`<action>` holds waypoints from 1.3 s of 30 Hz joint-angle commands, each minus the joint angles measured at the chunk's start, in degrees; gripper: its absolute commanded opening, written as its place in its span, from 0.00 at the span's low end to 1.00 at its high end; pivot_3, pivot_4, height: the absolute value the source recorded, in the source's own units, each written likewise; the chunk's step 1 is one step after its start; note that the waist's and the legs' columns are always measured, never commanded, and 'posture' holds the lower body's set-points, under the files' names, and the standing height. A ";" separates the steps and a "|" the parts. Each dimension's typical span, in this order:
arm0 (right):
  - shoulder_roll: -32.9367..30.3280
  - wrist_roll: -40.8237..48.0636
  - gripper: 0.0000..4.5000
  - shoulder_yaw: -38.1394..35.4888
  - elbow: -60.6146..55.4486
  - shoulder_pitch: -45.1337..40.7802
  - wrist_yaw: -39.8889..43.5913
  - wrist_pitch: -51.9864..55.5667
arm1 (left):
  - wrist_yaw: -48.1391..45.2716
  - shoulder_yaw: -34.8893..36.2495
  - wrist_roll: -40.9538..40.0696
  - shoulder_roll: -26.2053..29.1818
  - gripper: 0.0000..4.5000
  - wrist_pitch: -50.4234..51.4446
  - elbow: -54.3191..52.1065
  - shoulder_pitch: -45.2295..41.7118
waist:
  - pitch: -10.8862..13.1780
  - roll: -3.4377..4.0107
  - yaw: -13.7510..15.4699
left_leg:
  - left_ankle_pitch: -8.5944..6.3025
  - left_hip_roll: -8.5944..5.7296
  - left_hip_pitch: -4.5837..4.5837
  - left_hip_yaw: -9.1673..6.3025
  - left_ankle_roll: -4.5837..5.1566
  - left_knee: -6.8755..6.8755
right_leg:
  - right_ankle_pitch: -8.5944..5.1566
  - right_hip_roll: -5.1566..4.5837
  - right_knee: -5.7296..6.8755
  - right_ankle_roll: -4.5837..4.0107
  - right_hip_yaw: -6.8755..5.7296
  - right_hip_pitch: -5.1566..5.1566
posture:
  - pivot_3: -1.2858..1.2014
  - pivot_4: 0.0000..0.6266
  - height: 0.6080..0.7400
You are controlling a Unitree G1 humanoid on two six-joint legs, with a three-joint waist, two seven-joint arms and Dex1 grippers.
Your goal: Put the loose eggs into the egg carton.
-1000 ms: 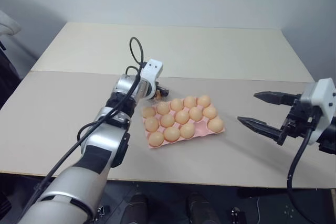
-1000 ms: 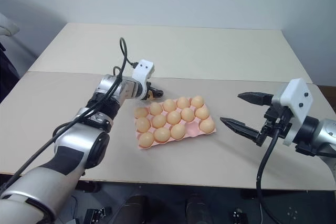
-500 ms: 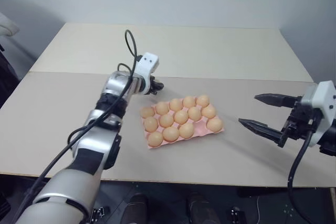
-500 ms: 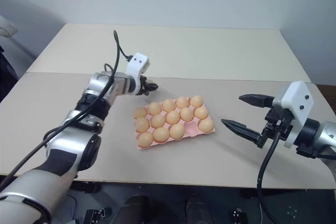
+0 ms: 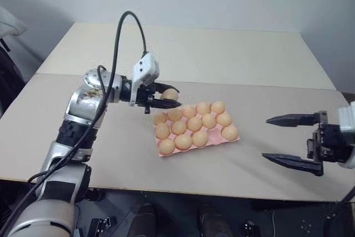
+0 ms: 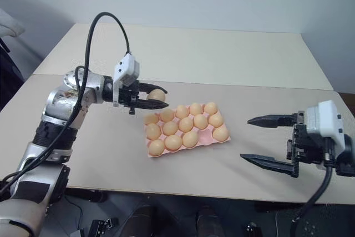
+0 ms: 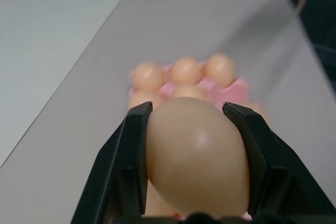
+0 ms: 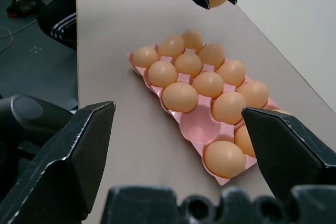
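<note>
My left gripper has the egg. It will release the egg in the bare cup in the carton's front row (image 5: 214, 135) (image 7: 230, 95). The egg now hangs above the carton's left end.
My left gripper (image 5: 173, 97) hangs above the carton's left end, shut on one light orange-brown egg (image 5: 170, 94). In the left wrist view that egg (image 7: 197, 156) sits squeezed between the two black fingers (image 7: 131, 161). The pale pink egg carton (image 5: 215, 135) lies at the middle of the table, holding several eggs (image 5: 194, 124), with one bare cup (image 8: 195, 128) in its front row. Off to the carton's right, near the table's front edge, my right gripper (image 5: 266, 138) stands open and holds nothing.
The beige table (image 5: 233, 59) has a seam running across it behind the carton. Its front edge (image 5: 222, 193) lies close below the right gripper. A black cable (image 5: 125, 20) arcs high over my left arm.
My left gripper shut on the egg lying behind the carton, then lifted it and drew back towards me, rolling the wrist. The right gripper drifted slightly towards the front, still open.
</note>
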 commanded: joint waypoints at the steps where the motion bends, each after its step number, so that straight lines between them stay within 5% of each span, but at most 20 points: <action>1: -0.91 0.14 1.00 -2.19 0.08 -0.22 0.73 -1.30 | -0.56 -2.22 -1.42 -3.62 0.43 -0.20 -3.08 -3.06 | 0.00 0.00 -0.02 | 0.00 0.00 0.00 0.00 0.00 0.00 | 0.00 0.00 0.01 0.00 0.00 0.00 | 0.52 0.24 1.00; 11: -0.31 0.48 1.00 -4.62 -2.77 1.79 -1.51 -0.16 | 2.89 -12.40 6.00 -14.36 0.43 -3.77 2.13 -4.92 | 0.00 0.00 -0.31 | -0.02 -0.01 0.04 0.00 0.04 0.01 | 0.00 0.04 0.03 0.00 0.06 0.00 | 0.52 0.24 1.00; 25: 1.58 1.44 1.00 -6.62 -6.76 5.24 -6.04 -0.21 | 6.70 -19.03 15.15 -17.61 0.43 -4.89 7.33 -4.28 | 0.00 0.01 -0.17 | -0.03 -0.03 0.04 0.00 0.05 0.01 | 0.00 0.03 0.02 0.00 0.07 0.01 | 0.52 0.24 1.00; 33: 1.46 1.97 1.00 -5.77 -7.21 4.88 -7.54 -0.20 | 8.34 -18.44 16.51 -18.85 1.00 -4.37 7.62 -4.29 | 0.00 0.01 -0.17 | -0.03 -0.03 0.04 0.00 0.05 0.01 | 0.00 0.03 0.01 0.01 0.07 0.01 | 0.52 0.24 1.00; 39: 1.50 2.05 1.00 -5.21 -6.93 4.51 -7.85 -0.50 | 7.95 -13.81 12.90 -17.90 1.00 -0.18 3.89 -5.16 | 0.00 0.01 -0.21 | -0.03 -0.03 0.04 0.00 0.05 0.01 | 0.00 0.03 0.02 0.00 0.07 0.01 | 0.52 0.24 1.00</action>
